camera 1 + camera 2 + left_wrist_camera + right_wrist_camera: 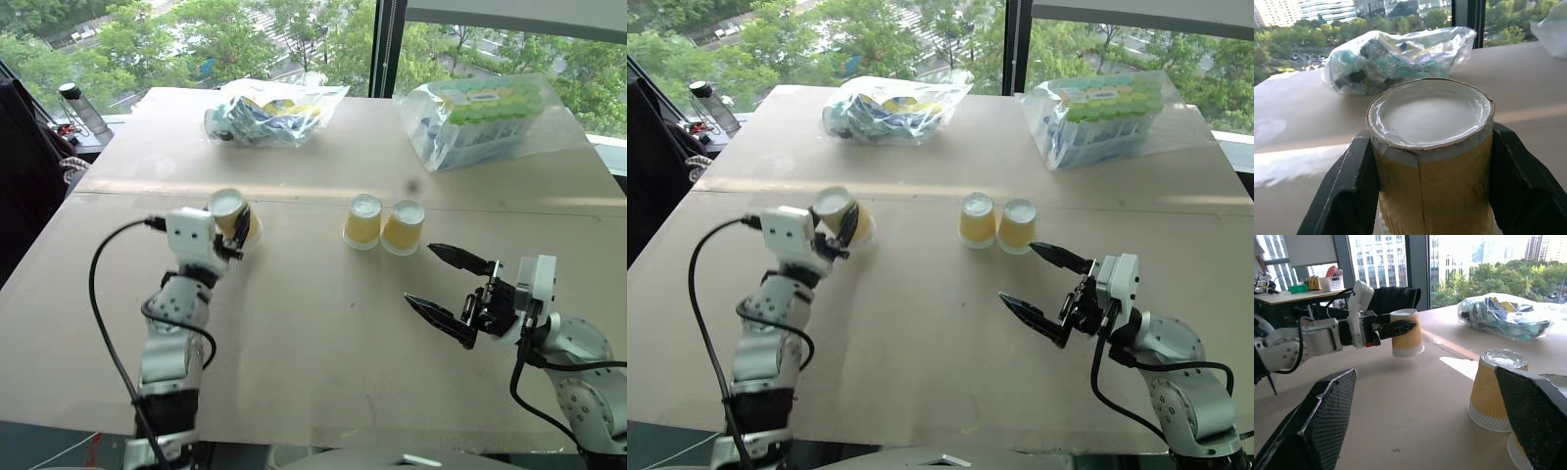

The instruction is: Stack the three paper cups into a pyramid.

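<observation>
I should use my left gripper to set the paper cup down across the tops of the two (388, 209) touching cups.
My left gripper (236, 227) is shut on one paper cup (229, 211), yellow-orange with a white base. The cup is upside down and slightly tilted, at the table's left. In the left wrist view the black fingers (1347, 196) press both sides of this cup (1430, 147). The right wrist view shows the same held cup (1406, 333) low over the table. Two more paper cups (362, 221) (404, 228) stand upside down and touching near the middle. My right gripper (421, 274) is open, just in front of them and holding nothing. One of these cups (1496, 391) stands between its fingers, further off.
Two clear plastic bags of packaged goods (274, 113) (485, 117) lie at the back of the table (313, 372). A bottle (78, 108) stands beyond the left edge. Bare tabletop stretches between my two grippers.
</observation>
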